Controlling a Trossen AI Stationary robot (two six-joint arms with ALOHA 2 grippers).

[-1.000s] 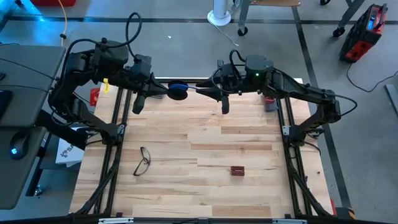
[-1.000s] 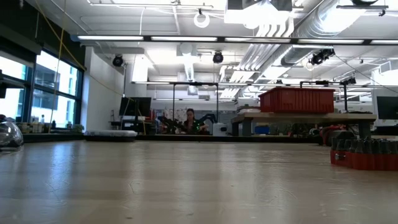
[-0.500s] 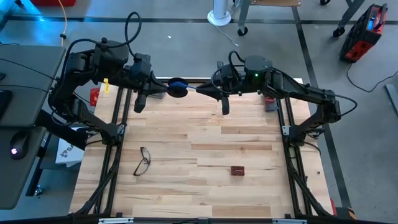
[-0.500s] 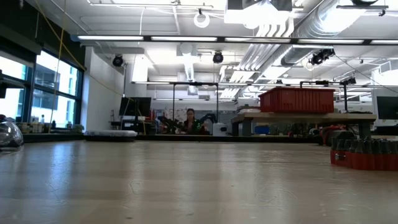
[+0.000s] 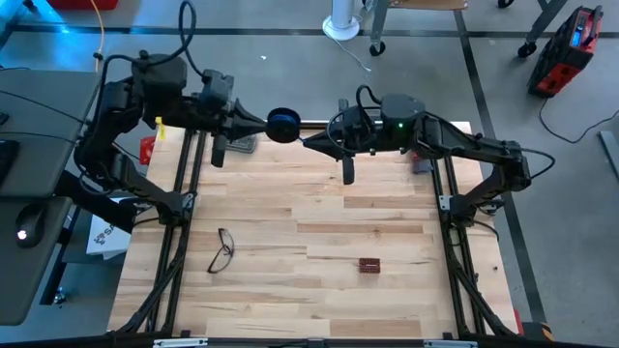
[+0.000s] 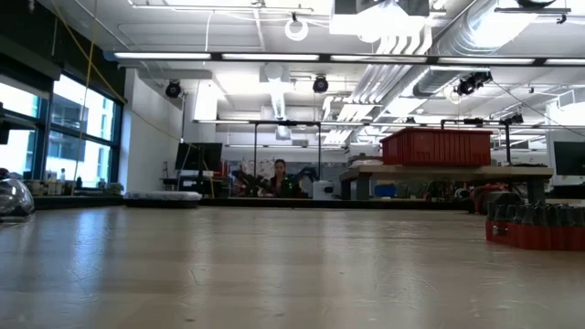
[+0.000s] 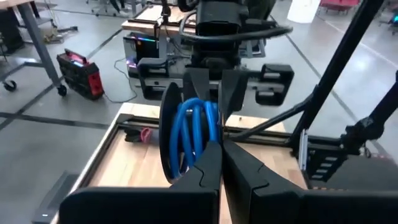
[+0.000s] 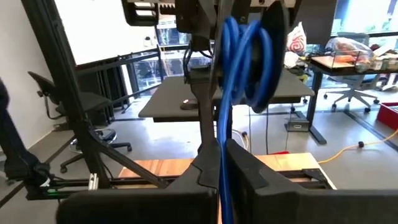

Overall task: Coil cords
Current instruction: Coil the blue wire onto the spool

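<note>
The right gripper holds only a piece of blue cord below the coil, so it should let go of the piece and take the coil's rim [image 8: 216, 59], facing the left gripper.
The blue-and-dark cable spool [image 5: 282, 123] is held in the air over the table's far edge, between my two grippers. It stands on edge as a round ring in the left wrist view [image 7: 189, 130] and in the right wrist view [image 8: 249, 56]. My left gripper [image 5: 259, 127] comes from the table's left and is shut on the spool. My right gripper [image 5: 308, 142] comes from the table's right and is shut on a blue strand that runs down from the spool. Neither gripper nor the spool shows in the low view. My left gripper pinches the spool's dark rim [image 7: 202, 155] between its two fingers. The fingers lie about level and point toward the table's right. The spool stands on edge, lifted clear of the table. My right gripper pinches a blue strand [image 8: 224, 134] that comes down from the spool, between its two fingers. The fingers lie about level and point toward the table's left. The strand runs straight from the spool into the fingers.
Eyeglasses [image 5: 221, 249] lie on the wooden table at the near left and show in the low view [image 6: 9, 196]. A small dark red block [image 5: 369, 265] sits near the middle right and shows in the low view [image 6: 535, 227]. The arms' frames stand along both sides.
My left gripper has risen and gone toward the table's far edge, carrying the spool up and a little to the right. My right gripper has stayed nearly where it was.
</note>
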